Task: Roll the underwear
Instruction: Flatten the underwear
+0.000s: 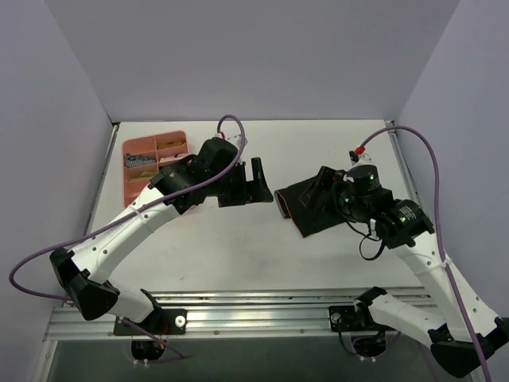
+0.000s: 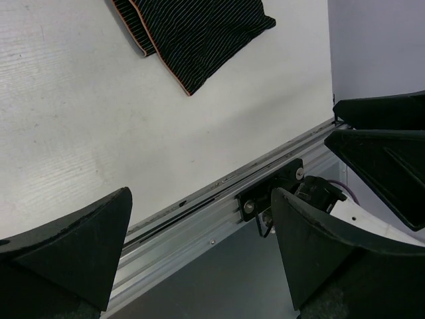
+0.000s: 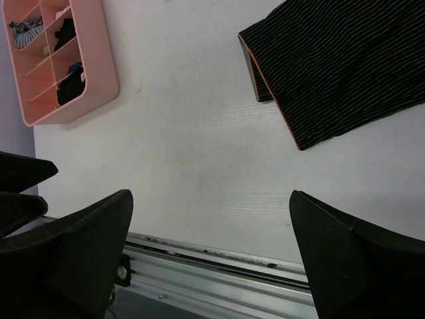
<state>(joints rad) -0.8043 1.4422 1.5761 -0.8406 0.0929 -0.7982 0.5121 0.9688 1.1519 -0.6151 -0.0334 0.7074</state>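
Note:
The near corner of the underwear (image 1: 304, 235) (image 3: 300, 147), at the close end of the underwear's reddish-brown edge, is the next thing that I will grab with my right gripper.
The underwear (image 1: 301, 211) lies flat on the white table right of centre: black, finely striped fabric with a reddish-brown edge. It shows in the left wrist view (image 2: 199, 33) and in the right wrist view (image 3: 339, 66). My left gripper (image 1: 253, 185) hovers just left of it, open and empty (image 2: 200, 199). Over the garment's right part, hiding some of it, my right gripper (image 1: 324, 179) is also open, with nothing between its fingers (image 3: 210, 199). Neither gripper touches the fabric.
A pink divided tray (image 1: 126, 171) holding small rolled garments stands at the back left, also seen from the right wrist (image 3: 106, 73). An aluminium rail (image 1: 262, 306) runs along the table's near edge. Grey walls close in both sides and the back.

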